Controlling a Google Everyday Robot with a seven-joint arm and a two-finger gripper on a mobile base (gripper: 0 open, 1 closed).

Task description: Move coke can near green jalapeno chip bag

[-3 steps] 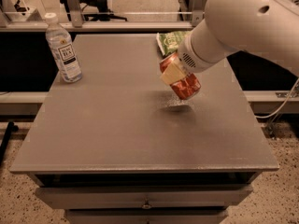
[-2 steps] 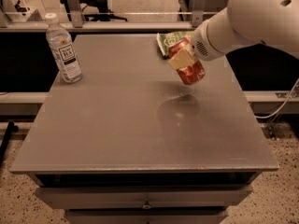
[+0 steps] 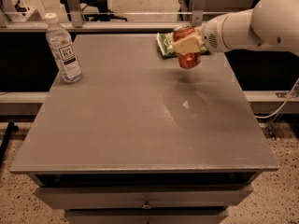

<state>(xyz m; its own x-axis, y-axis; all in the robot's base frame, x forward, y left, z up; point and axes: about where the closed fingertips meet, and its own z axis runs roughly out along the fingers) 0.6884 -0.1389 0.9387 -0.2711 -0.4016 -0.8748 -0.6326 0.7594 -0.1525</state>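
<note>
Next, my gripper lets go of the coke can in front of the arm-side end of the green jalapeno chip bag (image 3: 197, 65).
The red coke can (image 3: 188, 59) hangs in the air above the table's far right part, held nearly upright. My gripper (image 3: 187, 45) is shut on the coke can, with one pale finger (image 3: 185, 45) across its front. The white arm reaches in from the right. The green jalapeno chip bag (image 3: 165, 44) lies flat near the table's far edge, just behind and left of the can, partly hidden by the can and gripper.
A clear plastic water bottle (image 3: 63, 49) with a white label stands upright at the table's far left. The grey table (image 3: 140, 125) has drawers below its front edge. A rail and a chair stand behind the table.
The gripper has carried the coke can up and toward the far edge, closer to the green chip bag. The can has turned more upright. The bottle and bag have not moved.
</note>
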